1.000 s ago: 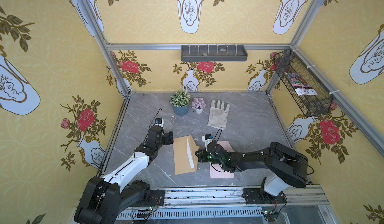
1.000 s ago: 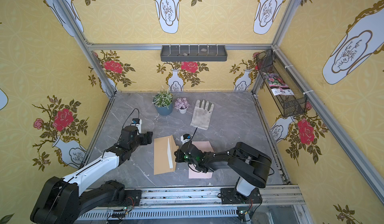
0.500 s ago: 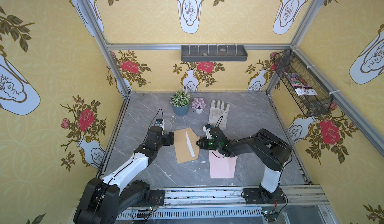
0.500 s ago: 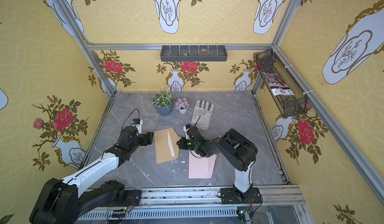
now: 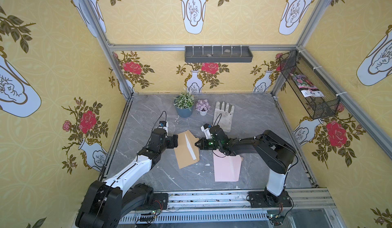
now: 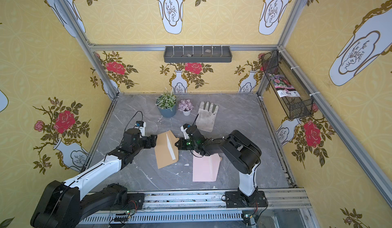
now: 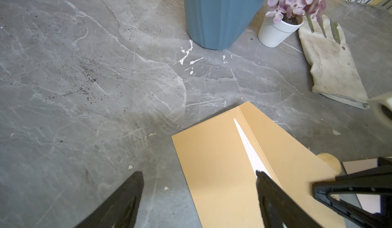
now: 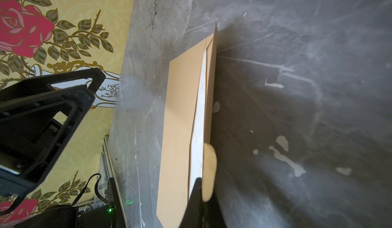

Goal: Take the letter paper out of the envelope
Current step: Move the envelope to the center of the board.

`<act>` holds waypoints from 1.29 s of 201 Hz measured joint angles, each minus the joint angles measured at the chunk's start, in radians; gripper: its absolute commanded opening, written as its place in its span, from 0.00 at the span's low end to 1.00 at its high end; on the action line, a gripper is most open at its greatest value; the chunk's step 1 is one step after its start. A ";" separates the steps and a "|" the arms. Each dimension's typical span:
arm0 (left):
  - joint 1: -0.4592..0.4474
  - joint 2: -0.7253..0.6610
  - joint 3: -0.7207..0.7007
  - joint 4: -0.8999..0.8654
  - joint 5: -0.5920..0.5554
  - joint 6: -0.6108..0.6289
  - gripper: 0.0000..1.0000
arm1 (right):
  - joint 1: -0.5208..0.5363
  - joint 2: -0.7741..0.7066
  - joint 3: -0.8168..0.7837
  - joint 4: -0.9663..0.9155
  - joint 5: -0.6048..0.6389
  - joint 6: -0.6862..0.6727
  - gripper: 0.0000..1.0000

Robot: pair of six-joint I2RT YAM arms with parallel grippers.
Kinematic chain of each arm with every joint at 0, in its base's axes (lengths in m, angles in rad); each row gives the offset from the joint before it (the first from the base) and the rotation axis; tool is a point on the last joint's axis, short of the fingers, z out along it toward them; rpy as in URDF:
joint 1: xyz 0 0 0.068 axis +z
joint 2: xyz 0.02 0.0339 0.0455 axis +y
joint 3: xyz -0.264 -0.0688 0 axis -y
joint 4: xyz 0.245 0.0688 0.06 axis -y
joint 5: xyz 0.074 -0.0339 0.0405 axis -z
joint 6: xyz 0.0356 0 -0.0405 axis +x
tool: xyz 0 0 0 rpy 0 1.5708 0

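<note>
My right gripper is beside the flap's tab on the flat envelope, so next I take the envelope's flap nearer me [image 5: 197,155] and lift the envelope to my left gripper.
A tan envelope [image 5: 185,152] [image 6: 164,152] lies on the grey table, its flap [image 8: 210,93] raised along the right side. My right gripper [image 5: 196,144] [image 6: 176,145] [image 8: 199,180] is shut on the flap's edge, beside its round tab [image 8: 209,174]. A white strip [image 7: 248,148] [image 8: 200,110] shows in the gap under the flap; whether it is the letter paper or a lining I cannot tell. A pink sheet [image 5: 227,167] [image 6: 204,169] lies flat outside the envelope, below the right arm. My left gripper [image 5: 176,141] [image 7: 199,173] is open, straddling the envelope's left edge.
At the back stand a blue pot with a green plant [image 5: 184,108], a small white pot with purple flowers [image 5: 203,108] and a dirty white glove [image 5: 223,116]. A wire basket [image 5: 309,89] hangs on the right wall and a grey shelf [image 5: 218,54] on the back wall.
My right gripper has drawn the envelope by its flap toward the back of the table, and its arm has moved back off most of the pink sheet, whose back edge it still hides. The left arm has barely moved.
</note>
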 measured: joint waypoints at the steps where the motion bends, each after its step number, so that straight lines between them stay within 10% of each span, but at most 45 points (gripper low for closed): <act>1: 0.000 0.000 0.000 0.000 0.000 0.000 0.85 | 0.001 0.000 0.000 -0.001 0.002 0.000 0.00; 91: 0.000 0.000 0.000 0.000 0.000 0.000 0.84 | 0.013 -0.008 0.003 -0.077 0.028 -0.020 0.00; 120: 0.000 -0.002 0.000 0.000 0.003 0.000 0.84 | 0.015 -0.006 0.015 -0.083 0.032 -0.019 0.24; 131: 0.000 -0.005 0.000 0.000 0.003 0.000 0.84 | 0.015 -0.006 0.018 -0.086 0.032 -0.018 0.54; 147: 0.000 -0.009 0.000 0.000 0.003 0.000 0.84 | 0.016 -0.006 0.024 -0.104 0.050 -0.019 0.67; 208: 0.000 -0.015 0.000 0.000 0.019 -0.001 0.79 | 0.128 -0.149 0.071 -0.347 0.250 -0.058 0.49; 259: 0.000 0.055 0.032 -0.002 0.065 0.000 0.51 | 0.251 -0.047 0.270 -0.493 0.342 -0.130 0.65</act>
